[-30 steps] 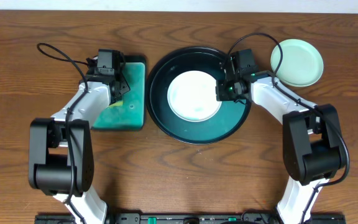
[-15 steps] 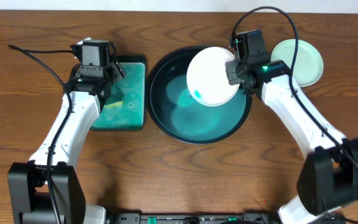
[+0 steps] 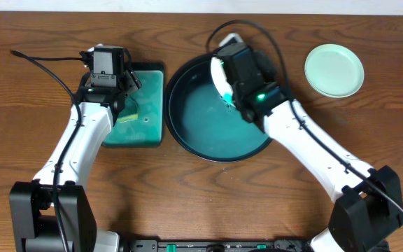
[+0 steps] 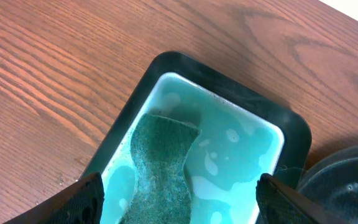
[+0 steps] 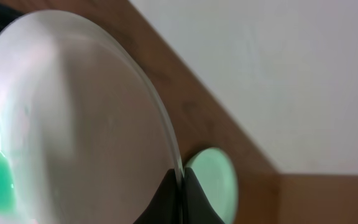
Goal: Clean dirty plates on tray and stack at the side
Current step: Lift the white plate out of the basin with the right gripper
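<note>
Next, I let go of the white plate with my right gripper on top of the mint-green plate (image 3: pixel 336 71) (image 5: pixel 212 185).
My right gripper (image 3: pixel 228 84) is shut on the rim of the white plate (image 3: pixel 218 68) and holds it tilted on edge above the back of the round black-rimmed tray (image 3: pixel 187 133). In the right wrist view the plate (image 5: pixel 73 124) fills the left, with a teal smear at its lower left, and the fingers (image 5: pixel 180 194) pinch its rim. One mint-green plate (image 3: pixel 334 70) lies on the wood at the far right and also shows in the right wrist view (image 5: pixel 215 180). No other plate shows. My left gripper (image 4: pixel 179 196) is open above a green sponge (image 4: pixel 163 162).
The sponge lies in a smaller rectangular teal tray (image 3: pixel 149 119) left of the round tray, also in the left wrist view (image 4: pixel 253 134). The round tray holds teal liquid. Dark wood tabletop (image 3: pixel 208 196) runs all round.
The right gripper lifted the white plate out of the round tray, then turned it onto its edge. The left arm rose over the small tray, then held still.
</note>
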Controlling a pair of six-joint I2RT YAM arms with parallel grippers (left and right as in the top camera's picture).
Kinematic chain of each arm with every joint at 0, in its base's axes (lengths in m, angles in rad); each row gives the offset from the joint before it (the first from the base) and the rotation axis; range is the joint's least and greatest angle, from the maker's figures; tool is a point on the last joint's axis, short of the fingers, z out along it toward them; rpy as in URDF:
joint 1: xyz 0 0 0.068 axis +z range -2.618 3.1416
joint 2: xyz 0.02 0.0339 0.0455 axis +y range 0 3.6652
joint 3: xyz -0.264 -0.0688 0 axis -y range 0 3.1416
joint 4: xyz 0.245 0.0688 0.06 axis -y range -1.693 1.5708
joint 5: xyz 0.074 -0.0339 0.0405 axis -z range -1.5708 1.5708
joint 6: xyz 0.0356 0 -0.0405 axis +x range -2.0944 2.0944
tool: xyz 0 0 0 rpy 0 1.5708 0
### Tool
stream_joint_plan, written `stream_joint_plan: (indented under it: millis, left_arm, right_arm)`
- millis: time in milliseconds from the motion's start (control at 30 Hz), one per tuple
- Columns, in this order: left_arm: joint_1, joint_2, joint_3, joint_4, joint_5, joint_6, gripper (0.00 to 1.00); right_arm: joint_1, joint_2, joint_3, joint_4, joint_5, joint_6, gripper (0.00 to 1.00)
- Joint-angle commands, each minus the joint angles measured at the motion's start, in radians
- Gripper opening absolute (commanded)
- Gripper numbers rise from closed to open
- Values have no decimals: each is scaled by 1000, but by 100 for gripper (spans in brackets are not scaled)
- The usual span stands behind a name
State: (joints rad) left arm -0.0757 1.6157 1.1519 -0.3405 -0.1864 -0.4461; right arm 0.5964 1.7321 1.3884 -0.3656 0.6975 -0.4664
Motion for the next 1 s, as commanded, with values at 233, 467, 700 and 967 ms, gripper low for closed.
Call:
stream_joint_plan:
  millis: [233, 467, 700, 967]
  left_arm:
    - [-1, 6, -1, -3, -16, 0, 79]
    - [-1, 6, -1, -3, -16, 0, 79]
    - [-1, 6, -1, -3, -16, 0, 79]
    - [-1, 6, -1, -3, -16, 0, 79]
  right_arm:
    - [56, -11, 16, 49, 178, -395, 1]
    - [68, -8, 16, 103, 192, -494, 1]
    - [68, -8, 16, 117, 196, -526, 1]
    - [72, -6, 16, 115, 170, -482, 1]
